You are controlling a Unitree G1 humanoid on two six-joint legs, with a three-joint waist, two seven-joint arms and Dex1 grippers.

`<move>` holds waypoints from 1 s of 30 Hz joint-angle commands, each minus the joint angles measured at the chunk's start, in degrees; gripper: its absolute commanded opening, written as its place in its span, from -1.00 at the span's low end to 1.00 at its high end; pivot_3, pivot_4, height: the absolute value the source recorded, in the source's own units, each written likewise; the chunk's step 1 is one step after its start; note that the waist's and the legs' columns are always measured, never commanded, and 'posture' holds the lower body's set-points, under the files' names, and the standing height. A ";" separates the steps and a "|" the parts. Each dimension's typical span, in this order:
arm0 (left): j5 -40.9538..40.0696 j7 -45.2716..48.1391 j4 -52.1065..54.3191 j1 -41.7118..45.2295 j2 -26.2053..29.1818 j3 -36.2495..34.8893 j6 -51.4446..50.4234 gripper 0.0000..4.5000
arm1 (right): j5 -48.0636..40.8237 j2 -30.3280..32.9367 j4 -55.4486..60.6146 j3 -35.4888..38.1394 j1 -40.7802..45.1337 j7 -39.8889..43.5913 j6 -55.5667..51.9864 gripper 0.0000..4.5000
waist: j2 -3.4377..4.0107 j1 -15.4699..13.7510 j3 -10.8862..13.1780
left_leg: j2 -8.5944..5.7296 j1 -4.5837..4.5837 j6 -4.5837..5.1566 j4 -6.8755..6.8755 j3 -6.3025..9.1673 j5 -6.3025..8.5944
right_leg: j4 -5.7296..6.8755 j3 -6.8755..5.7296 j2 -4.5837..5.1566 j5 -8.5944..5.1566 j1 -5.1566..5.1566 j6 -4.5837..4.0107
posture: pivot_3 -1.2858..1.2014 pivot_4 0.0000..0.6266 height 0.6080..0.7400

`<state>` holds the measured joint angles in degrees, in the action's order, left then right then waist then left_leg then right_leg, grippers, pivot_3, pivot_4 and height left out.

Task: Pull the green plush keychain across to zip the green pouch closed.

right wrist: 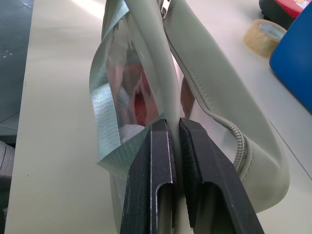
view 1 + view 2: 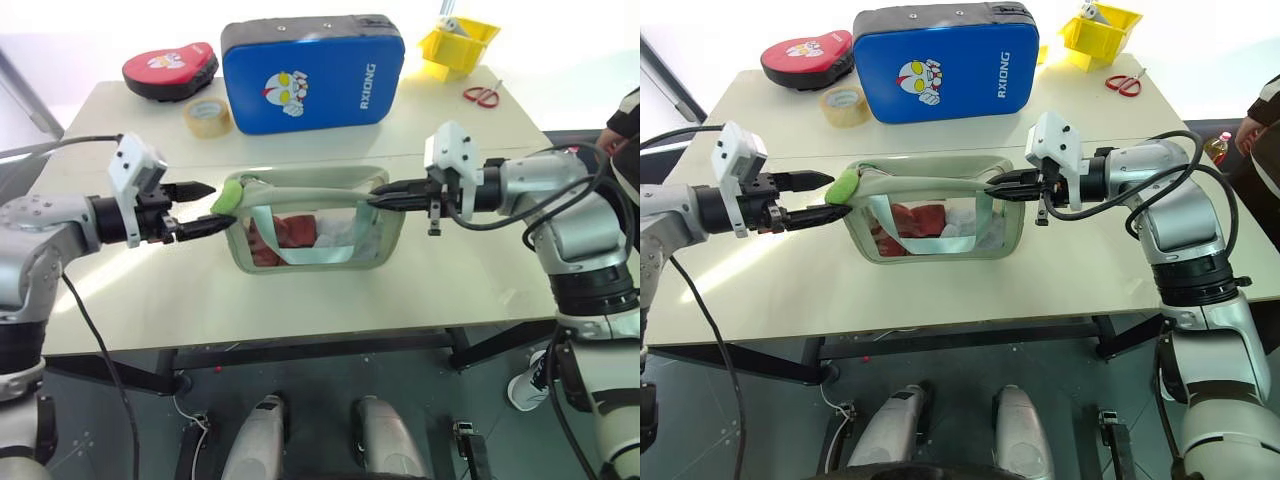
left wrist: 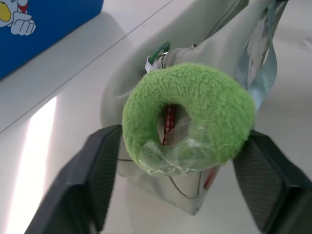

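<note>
My left gripper will lay the green plush keychain on top, as it covers the green pouch's end, and then pinch that end [image 2: 239,226] before I pull with my right gripper.
The green pouch [image 2: 300,258] lies in the middle of the table, its clear front window showing red and white contents. At the pouch's left end sits the green plush keychain [image 2: 226,200], a fuzzy lime oval clipped by the zipper [image 3: 165,56]. My left gripper [image 2: 212,207] reaches in from the left, its two fingers wide open at the plush [image 3: 195,97]. My right gripper [image 2: 378,200] comes in from the right and is shut on a pale strip of the pouch's top [image 1: 161,73] at its right end, fingertips [image 1: 161,134] pinched together.
Behind the pouch stand a blue pad [image 2: 330,80] with a cartoon face, a red pad [image 2: 170,70] and a tape roll [image 2: 207,117]. A yellow bin [image 2: 458,45] and red scissors [image 2: 483,95] lie at the back right. A person [image 2: 625,130] is at the right edge.
</note>
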<state>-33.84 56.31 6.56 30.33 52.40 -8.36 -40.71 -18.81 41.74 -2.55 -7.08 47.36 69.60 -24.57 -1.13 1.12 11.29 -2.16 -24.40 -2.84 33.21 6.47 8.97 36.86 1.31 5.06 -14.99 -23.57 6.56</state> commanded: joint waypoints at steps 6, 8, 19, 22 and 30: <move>3.68 1.25 -2.14 4.94 0.44 0.80 4.76 -0.99 | -0.02 0.07 1.07 1.42 1.11 -0.57 0.59 -1.00 | 0.00 -0.07 0.00 | -0.01 0.00 0.00 0.01 0.00 0.00 | 0.01 0.00 0.00 0.00 0.01 0.00 | 0.03 -0.52 1.00; 5.52 0.50 -2.96 7.04 -0.38 1.62 6.85 -0.99 | 0.05 0.09 0.97 1.41 1.07 -0.52 0.78 -1.00 | 0.00 -0.12 0.00 | -0.01 0.00 0.00 0.02 0.00 0.00 | 0.01 0.00 0.00 0.00 0.01 0.00 | 0.03 -0.52 1.00; 21.77 9.48 -7.94 18.86 -1.37 14.77 30.63 -0.99 | 0.44 -0.82 0.04 0.99 1.57 -0.62 1.77 -1.00 | -0.01 -0.12 0.00 | -0.04 -0.01 -0.01 0.05 0.01 -0.01 | 0.07 0.00 -0.01 0.00 0.01 0.02 | 0.03 -0.52 1.00; 24.88 11.10 -11.69 21.26 -2.28 16.71 35.64 -0.99 | 0.56 -1.06 0.22 0.89 1.30 -0.66 1.97 -1.00 | -0.01 -0.06 0.00 | -0.05 -0.01 0.00 0.05 0.00 -0.01 | 0.07 0.00 -0.01 0.00 0.01 0.03 | 0.03 -0.52 1.00; 23.08 15.56 -15.74 22.13 -3.69 15.07 34.68 -0.08 | 0.45 -0.78 0.76 1.49 0.48 -0.93 1.80 -1.00 | -0.01 0.11 0.00 | -0.04 0.00 0.01 0.06 0.02 -0.01 | 0.16 0.00 -0.02 -0.01 -0.01 0.05 | 0.03 -0.52 1.00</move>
<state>-10.05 71.10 -9.62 51.47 47.89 8.27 -5.55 -18.17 40.60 -3.12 -7.05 47.32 68.96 -23.38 -1.14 1.23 11.29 -2.20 -24.41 -2.83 33.27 6.49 8.95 37.01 1.30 5.04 -15.00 -23.58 6.62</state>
